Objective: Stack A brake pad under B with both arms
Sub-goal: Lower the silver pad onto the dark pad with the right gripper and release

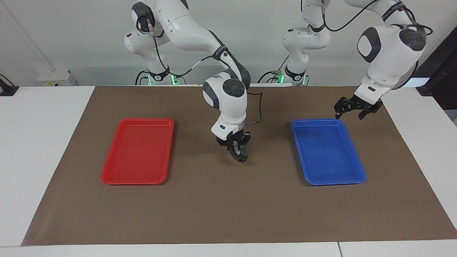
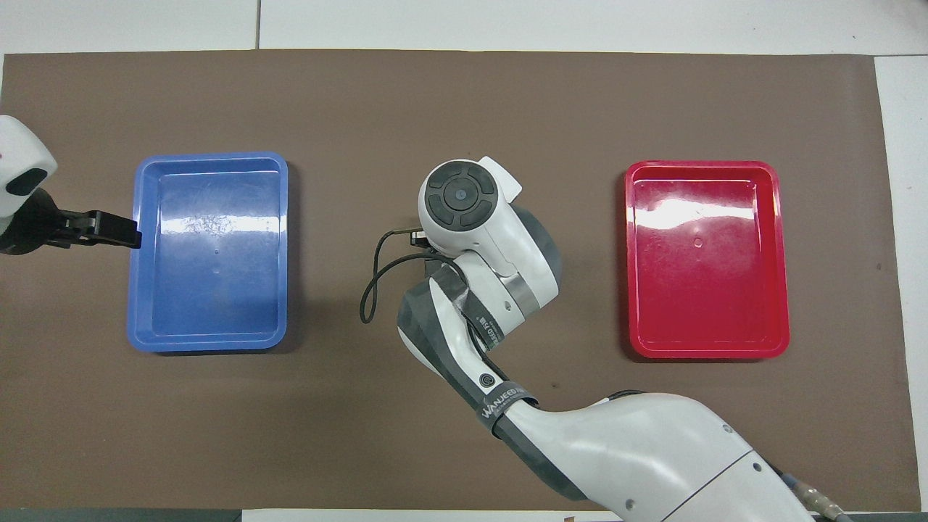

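The robot's right gripper should put B, which hangs close to the mat now, down on the A brake pad midway [image 2: 437, 264] between the blue tray and the red tray.
My right gripper [image 1: 238, 151] is low over the middle of the brown mat, between the two trays. It is shut on a dark curved piece, B [image 1: 242, 157], which hangs at its fingertips close to the mat. The small dark-grey A brake pad is under the gripper and B in the facing view. In the overhead view my right wrist [image 2: 460, 196] covers the gripper, B and the pad. My left gripper [image 1: 351, 113] is open and empty, raised over the mat by the blue tray's corner nearest the robots. It also shows in the overhead view [image 2: 109, 229].
A blue tray [image 1: 357, 175] lies toward the left arm's end of the table and a red tray [image 1: 107, 176] toward the right arm's end. Both are empty. The brown mat [image 1: 228, 214] covers most of the white table.
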`<move>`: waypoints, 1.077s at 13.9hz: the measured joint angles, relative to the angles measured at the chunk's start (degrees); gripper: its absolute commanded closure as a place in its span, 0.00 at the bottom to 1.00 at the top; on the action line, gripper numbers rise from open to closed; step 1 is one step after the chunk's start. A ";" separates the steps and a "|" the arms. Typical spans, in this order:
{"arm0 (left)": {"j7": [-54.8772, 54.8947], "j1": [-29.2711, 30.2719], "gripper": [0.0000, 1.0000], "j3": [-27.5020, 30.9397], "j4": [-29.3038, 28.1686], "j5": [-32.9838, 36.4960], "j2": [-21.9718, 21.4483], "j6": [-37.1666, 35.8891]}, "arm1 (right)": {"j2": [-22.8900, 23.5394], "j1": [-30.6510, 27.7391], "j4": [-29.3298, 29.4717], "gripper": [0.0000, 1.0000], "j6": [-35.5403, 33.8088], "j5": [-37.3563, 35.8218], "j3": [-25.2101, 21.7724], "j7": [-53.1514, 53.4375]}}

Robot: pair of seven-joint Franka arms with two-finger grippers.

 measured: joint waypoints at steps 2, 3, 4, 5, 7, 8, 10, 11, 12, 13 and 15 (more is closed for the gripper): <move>0.35 0.72 0.01 0.02 4.89 0.03 0.52 -4.82 | 0.54 0.72 -0.54 1.00 1.65 0.00 0.00 0.02; 0.36 0.86 0.01 0.04 7.60 0.09 1.17 -7.33 | 1.00 0.81 -0.82 1.00 2.54 0.00 0.00 0.02; 0.36 1.14 0.01 0.04 10.51 0.12 2.18 -9.99 | 1.54 0.79 -0.97 1.00 3.09 0.00 -0.01 0.02; 0.38 1.42 0.01 0.04 12.95 0.12 3.28 -12.31 | 1.92 0.78 -1.11 1.00 3.38 0.00 -0.01 0.02; 0.66 1.54 0.01 0.00 16.04 0.13 5.12 -15.36 | 2.31 0.89 -1.72 1.00 3.78 0.00 0.01 0.02; 0.85 1.53 0.01 -0.09 16.09 0.13 5.38 -16.06 | 2.34 0.99 -1.94 1.00 4.01 0.00 0.01 0.02; 1.02 1.52 0.01 -0.14 15.21 0.13 5.19 -16.36 | 2.34 1.34 -2.09 1.00 4.24 0.00 0.04 0.02; 1.12 1.50 0.01 -0.17 14.65 0.13 5.01 -16.26 | 2.34 1.49 -2.12 1.00 4.31 0.00 0.15 0.02; 1.17 1.49 0.01 -0.20 14.02 0.13 4.81 -16.00 | 2.34 1.58 -2.14 1.00 4.32 0.00 0.24 0.02; 1.19 1.48 0.01 -0.24 13.24 0.13 4.53 -15.60 | 2.34 1.60 -2.16 1.00 4.32 0.00 0.31 0.02; 1.23 1.47 0.01 -0.31 11.79 0.13 3.98 -14.47 | 2.34 1.60 -2.27 1.00 4.32 0.00 0.35 -0.10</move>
